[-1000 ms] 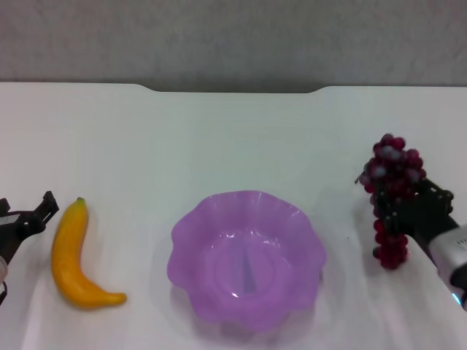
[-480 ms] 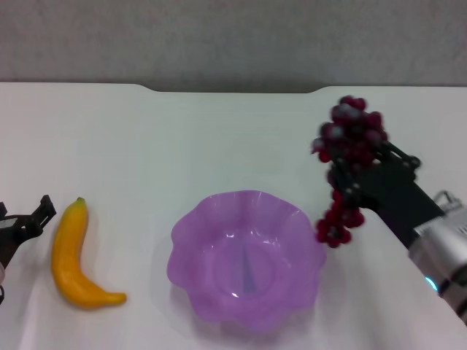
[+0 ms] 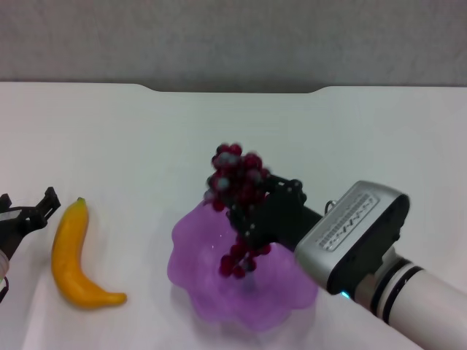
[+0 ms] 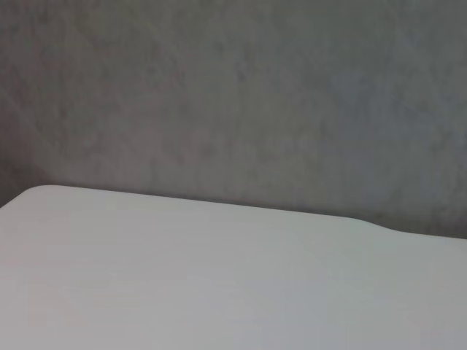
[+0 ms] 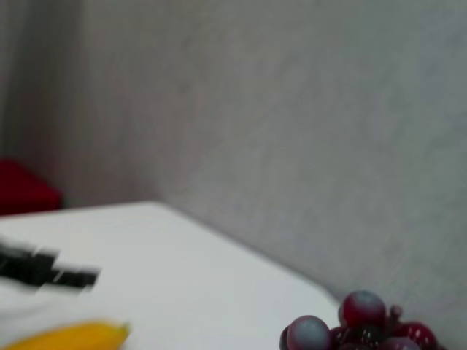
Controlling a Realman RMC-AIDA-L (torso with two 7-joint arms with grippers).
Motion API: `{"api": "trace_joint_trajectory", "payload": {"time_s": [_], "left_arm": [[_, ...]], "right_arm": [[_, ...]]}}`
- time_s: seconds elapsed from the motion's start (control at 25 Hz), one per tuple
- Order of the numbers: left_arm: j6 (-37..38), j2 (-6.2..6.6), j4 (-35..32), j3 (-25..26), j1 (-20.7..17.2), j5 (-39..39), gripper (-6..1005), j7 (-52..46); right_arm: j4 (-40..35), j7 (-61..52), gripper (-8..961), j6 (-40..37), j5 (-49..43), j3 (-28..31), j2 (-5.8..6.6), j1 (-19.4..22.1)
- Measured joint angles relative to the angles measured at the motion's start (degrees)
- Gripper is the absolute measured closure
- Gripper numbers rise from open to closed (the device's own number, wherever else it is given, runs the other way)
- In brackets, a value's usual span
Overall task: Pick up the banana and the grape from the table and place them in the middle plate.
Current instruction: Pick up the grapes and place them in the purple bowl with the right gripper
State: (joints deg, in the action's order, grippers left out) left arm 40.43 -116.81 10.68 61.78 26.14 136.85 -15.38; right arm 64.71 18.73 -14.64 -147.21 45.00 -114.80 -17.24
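My right gripper will let go of the grape bunch across the middle of the purple scalloped plate [image 3: 241, 259], a little toward the banana.
My right gripper [image 3: 255, 215] is shut on the grape bunch [image 3: 235, 182] and holds it in the air above the purple scalloped plate [image 3: 193, 240]; the bunch's lower end hangs over the plate's middle. The top grapes also show in the right wrist view [image 5: 350, 328]. The yellow banana [image 3: 71, 255] lies on the white table [image 3: 146, 138] at the left, apart from the plate; its end shows in the right wrist view [image 5: 69, 339]. My left gripper [image 3: 25, 219] sits open just left of the banana's green tip, not touching it.
The table's far edge has a notch [image 3: 233, 89] against a grey wall. The right arm's silver wrist [image 3: 357, 233] crosses the plate's right side. The left wrist view shows only bare tabletop [image 4: 219, 284] and wall.
My right arm has carried the grape bunch up from the table's right side and leftward to above the plate. The banana and left gripper have hardly moved.
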Motion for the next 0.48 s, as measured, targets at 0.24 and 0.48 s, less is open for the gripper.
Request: {"api": "trace_joint_trajectory", "payload": {"time_s": [0.24,0.48], "left_arm": [[0.0,-0.03,-0.3,0.2,0.0,0.0,106,0.0],[0.0,0.0,-0.3,0.9,0.1,0.0,106,0.0]], "right_arm": [[-7.1,-1.6,526,-6.0,0.2,-1.6,-0.16,-0.1],[-12.0,-3.2,523,-8.7,0.1,-3.9,-0.31,-2.1]]}}
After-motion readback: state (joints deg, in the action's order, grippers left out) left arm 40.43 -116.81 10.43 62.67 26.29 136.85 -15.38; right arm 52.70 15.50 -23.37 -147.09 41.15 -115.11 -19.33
